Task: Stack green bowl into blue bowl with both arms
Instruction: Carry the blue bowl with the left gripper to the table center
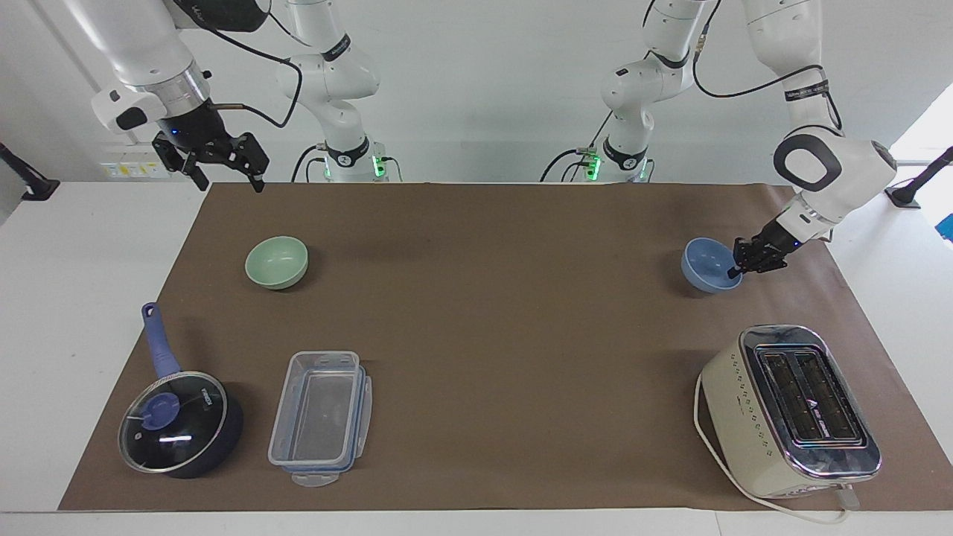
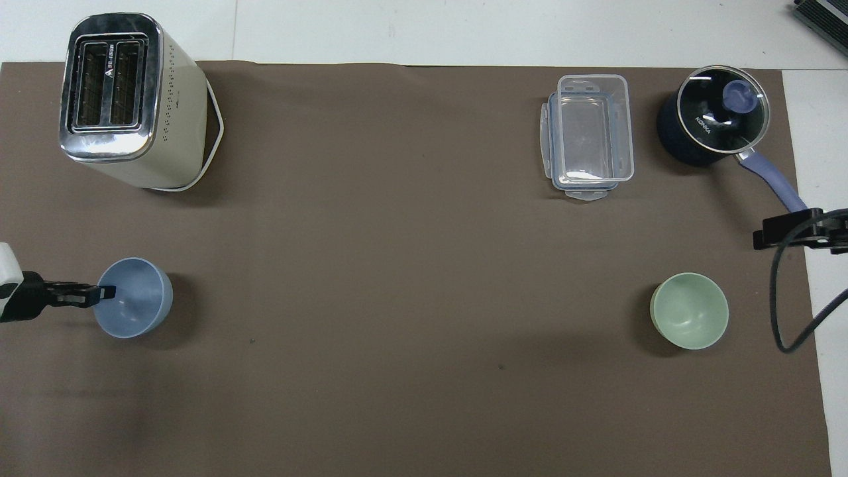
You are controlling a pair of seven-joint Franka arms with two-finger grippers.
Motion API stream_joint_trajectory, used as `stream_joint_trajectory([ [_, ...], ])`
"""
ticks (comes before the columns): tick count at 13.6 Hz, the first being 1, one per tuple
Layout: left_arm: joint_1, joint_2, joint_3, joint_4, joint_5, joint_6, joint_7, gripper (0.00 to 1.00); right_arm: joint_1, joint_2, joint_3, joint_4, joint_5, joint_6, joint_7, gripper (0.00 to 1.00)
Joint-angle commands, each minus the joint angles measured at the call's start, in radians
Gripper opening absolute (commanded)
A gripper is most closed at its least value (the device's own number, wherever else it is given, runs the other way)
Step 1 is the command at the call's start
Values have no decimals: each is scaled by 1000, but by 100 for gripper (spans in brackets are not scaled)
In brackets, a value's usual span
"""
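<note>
Next, my left gripper sets the blue bowl free once it is on the bare middle of the brown mat (image 2: pixel 426 306).
The periwinkle blue bowl (image 1: pixel 707 266) (image 2: pixel 136 301) is toward the left arm's end of the brown mat. My left gripper (image 1: pixel 734 271) (image 2: pixel 106 291) is shut on the blue bowl's rim, one finger inside and one outside. The mint green bowl (image 1: pixel 276 262) (image 2: pixel 689 310) rests upright on the mat toward the right arm's end, with nothing touching it. High over the mat's corner by the robots, my right gripper (image 1: pixel 229 182) waits with its fingers open and holds nothing.
A cream toaster (image 1: pixel 789 406) (image 2: pixel 126 99) stands farther from the robots than the blue bowl. A clear lidded container (image 1: pixel 320 417) (image 2: pixel 589 136) and a dark blue saucepan with glass lid (image 1: pixel 179 424) (image 2: pixel 712 122) sit farther out than the green bowl.
</note>
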Motion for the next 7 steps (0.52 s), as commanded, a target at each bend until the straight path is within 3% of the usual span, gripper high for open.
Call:
stream_joint_trajectory([
  [1,-28,-111,6,-24,-15,-19,-47,0,-6,-4,2,2,15,2,-23,100],
  [4,-136,-181,0,-26,17,-27,-268,0,-6,-4,2,2,15,2,-23,100],
  [7,-291,-186,-3,-32,186,-2,-521,0,-6,-4,2,3,14,2,-23,100],
])
